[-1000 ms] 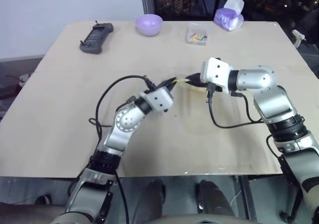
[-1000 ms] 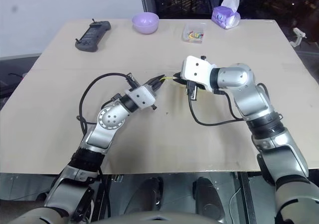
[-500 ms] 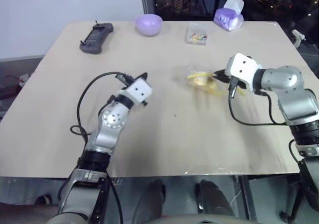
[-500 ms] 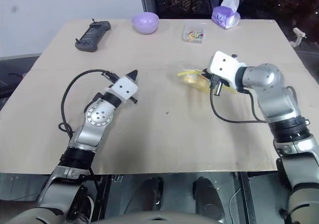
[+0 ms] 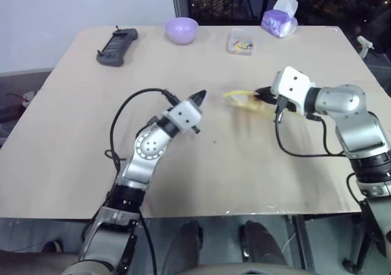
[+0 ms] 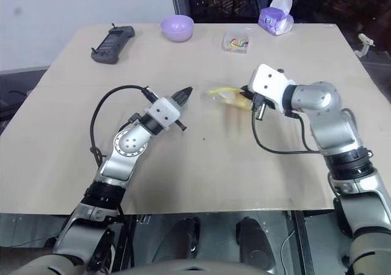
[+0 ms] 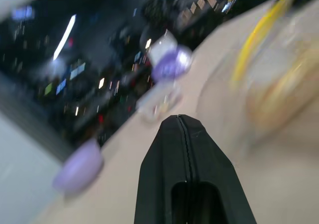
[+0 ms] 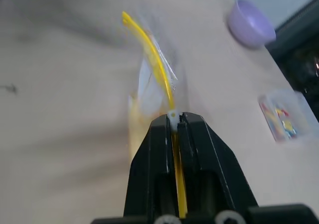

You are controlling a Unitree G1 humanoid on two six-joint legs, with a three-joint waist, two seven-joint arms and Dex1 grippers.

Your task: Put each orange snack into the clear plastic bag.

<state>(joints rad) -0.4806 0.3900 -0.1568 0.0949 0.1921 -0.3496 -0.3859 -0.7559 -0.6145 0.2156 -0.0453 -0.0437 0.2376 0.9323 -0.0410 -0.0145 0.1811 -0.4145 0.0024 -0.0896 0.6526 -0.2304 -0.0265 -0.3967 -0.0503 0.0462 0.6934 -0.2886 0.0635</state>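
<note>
The yellow seal's end is loose while only my right gripper holds the bag at the white slider, so next my left gripper opens and pinches that end (image 5: pixel 226 94).
The clear plastic bag (image 5: pixel 243 99) hangs by its yellow seal strip (image 8: pixel 154 64) over the middle of the table. My right gripper (image 8: pixel 173 117) is shut on that strip. An orange snack (image 7: pixel 279 89) shows as a blurred orange-yellow shape inside the bag. My left gripper (image 5: pixel 199 95) is shut with nothing in it. Its tip points at the bag from the left, a short gap away. In the right eye view the bag (image 6: pixel 226 98) lies between the left gripper (image 6: pixel 186 92) and the right gripper (image 6: pixel 245 92).
Along the far edge of the table (image 5: pixel 201 183) stand a black handset (image 5: pixel 116 46), a purple bowl (image 5: pixel 182 29), a small clear box of coloured bits (image 5: pixel 240 44) and a purple tissue pack (image 5: pixel 280 21). The near half of the table is bare wood.
A second ago both grippers met at the bag. The left gripper swung away to the left, then came back towards the bag. The right gripper carried the bag to the right.
</note>
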